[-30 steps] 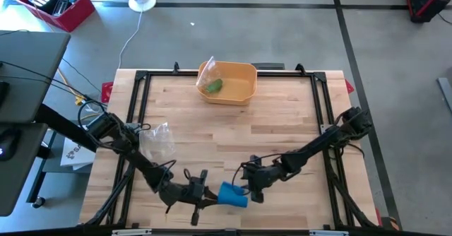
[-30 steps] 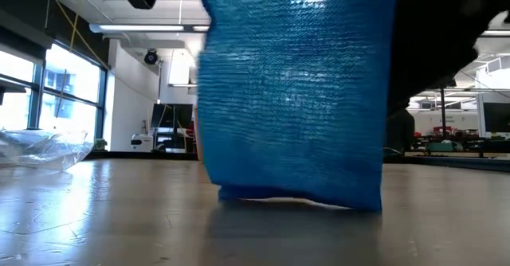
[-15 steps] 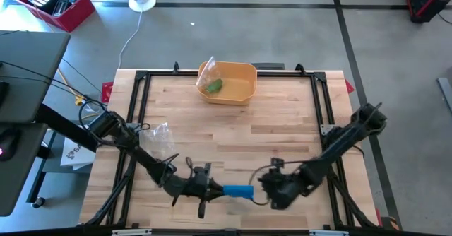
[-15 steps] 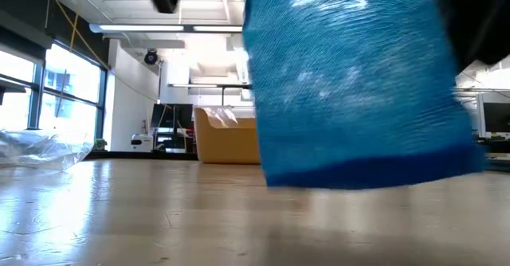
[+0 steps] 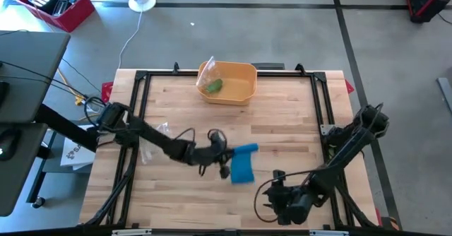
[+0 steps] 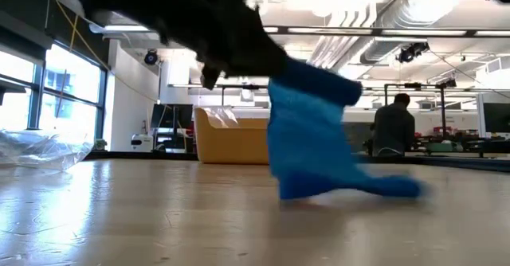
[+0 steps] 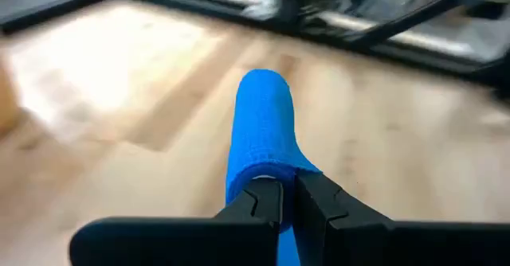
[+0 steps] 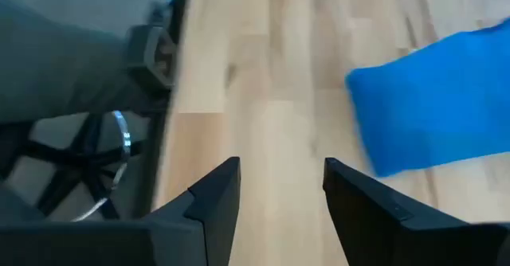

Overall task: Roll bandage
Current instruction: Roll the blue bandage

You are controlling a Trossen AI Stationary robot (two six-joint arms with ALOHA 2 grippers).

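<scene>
I should next move my right gripper over to the loose end (image 5: 248, 179) (image 8: 371, 142) of the blue bandage and close it there, opposite the end that is in my left gripper.
A blue bandage (image 5: 243, 164) lies near the table's middle, partly draped from my left gripper (image 5: 228, 158), which is shut on it. In the low view the bandage (image 6: 309, 138) hangs from the dark gripper, and its lower end (image 6: 390, 188) trails on the wood. My right gripper (image 5: 271, 199) is open and empty near the table's front edge, apart from the bandage. Its wrist view (image 8: 279, 188) shows the bandage (image 8: 438, 127) farther off on the table. My left gripper pinches the bandage's near end (image 7: 275, 169) between its two shut fingers (image 7: 259, 198). The fingers come nearly level from the table's left and lie along the strip. The bandage runs away from the fingertips, its upper part raised and its lower end on the table.
A yellow bin (image 5: 244, 75) with a green object and a plastic wrapper stands at the far middle. A clear plastic bag (image 5: 157, 138) lies at the left, under the left arm. A person (image 6: 390, 127) stands in the room behind the table.
My left gripper has gone toward the table's far edge and a little right, carrying the bandage from the front edge to the middle. The bandage hung from the left gripper alone and still does. My right gripper has drawn back toward the near edge.
</scene>
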